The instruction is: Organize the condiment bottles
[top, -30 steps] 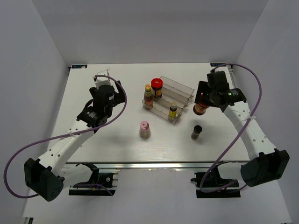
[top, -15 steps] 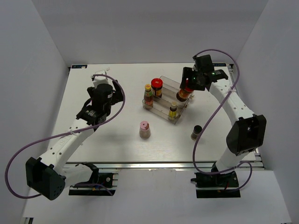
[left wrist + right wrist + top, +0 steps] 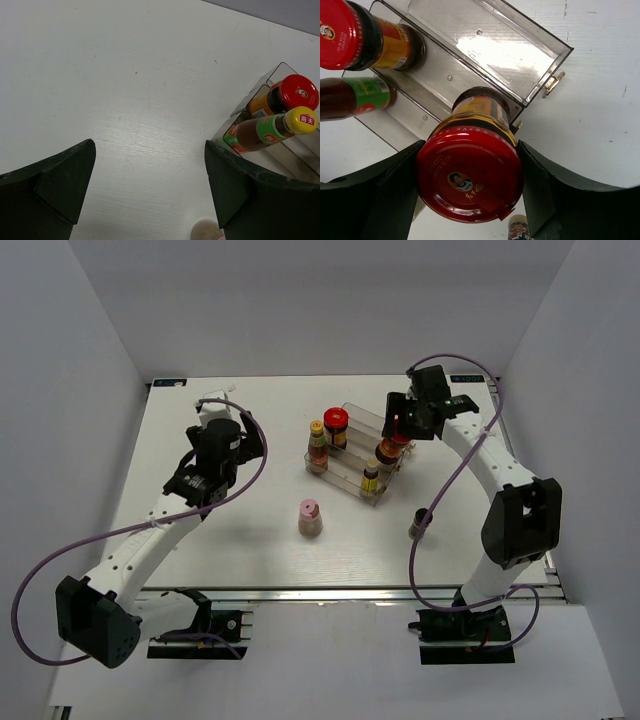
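Observation:
The left gripper should next close on the cap (image 3: 309,509) (image 3: 222,238) of the pink-capped shaker, which stands on the table in front of the clear stepped rack.
My right gripper (image 3: 397,432) (image 3: 470,185) is shut on a dark jar with a wide red lid (image 3: 470,180) (image 3: 389,448) and holds it upright at the right end of the clear stepped rack (image 3: 358,458) (image 3: 485,40). I cannot tell if the jar rests on a step. The other red-lidded jar (image 3: 336,425) (image 3: 295,92) (image 3: 342,32) and a yellow-capped bottle (image 3: 317,445) (image 3: 272,129) stand at the rack's left end. A second yellow-capped bottle (image 3: 371,475) stands on the front step. My left gripper (image 3: 220,455) (image 3: 150,185) is open and empty over bare table.
A pink-capped shaker (image 3: 310,517) (image 3: 206,231) stands on the table in front of the rack. A small black-capped bottle (image 3: 420,523) (image 3: 519,230) stands at the front right. The white table (image 3: 250,540) is walled on three sides.
My right gripper has carried the red-lidded jar left from beside the rack and lowered it at the rack's right end. The left arm has barely moved.

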Tool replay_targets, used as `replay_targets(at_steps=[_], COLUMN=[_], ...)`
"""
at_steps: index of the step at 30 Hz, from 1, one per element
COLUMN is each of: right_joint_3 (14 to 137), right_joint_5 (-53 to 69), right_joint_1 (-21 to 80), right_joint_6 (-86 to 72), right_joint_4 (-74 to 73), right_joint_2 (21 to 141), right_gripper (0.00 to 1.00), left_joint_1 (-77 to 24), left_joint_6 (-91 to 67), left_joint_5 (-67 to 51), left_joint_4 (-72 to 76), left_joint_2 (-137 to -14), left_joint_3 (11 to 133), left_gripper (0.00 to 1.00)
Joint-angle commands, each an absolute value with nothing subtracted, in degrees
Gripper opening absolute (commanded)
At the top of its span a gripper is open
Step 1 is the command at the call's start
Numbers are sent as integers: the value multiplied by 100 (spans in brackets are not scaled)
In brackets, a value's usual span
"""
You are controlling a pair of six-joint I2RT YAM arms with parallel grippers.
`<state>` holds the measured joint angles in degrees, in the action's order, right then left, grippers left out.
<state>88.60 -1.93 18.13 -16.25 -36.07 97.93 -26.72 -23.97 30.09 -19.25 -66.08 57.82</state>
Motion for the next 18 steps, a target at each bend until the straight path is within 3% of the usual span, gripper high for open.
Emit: replay_targets(at_steps=[1, 7, 11, 18], right_joint_3=[8807, 8727, 8771, 8850], right_joint_5=[-158, -368, -475, -466], right_joint_1=[1837, 1890, 1942, 2074], right_joint_6=[-1556, -1582, -1556, -1512], right_joint_4=[-2857, -2751, -2699, -2558], right_joint_2=[9703, 9922, 10081, 10397], right_gripper=[10, 15, 33, 42], left_joint_1=[-2637, -2637, -2628, -2628], left_joint_6=[-2364, -2373, -2373, -2478], left_joint_5=[2918, 2857, 2795, 2505], left_joint_4=[-1898, -1881, -1881, -2030], left_joint_2=[-6600, -6583, -6583, -6662], left_joint_3=[5801, 5801, 5801, 5968], left_gripper=[98, 98, 98, 98])
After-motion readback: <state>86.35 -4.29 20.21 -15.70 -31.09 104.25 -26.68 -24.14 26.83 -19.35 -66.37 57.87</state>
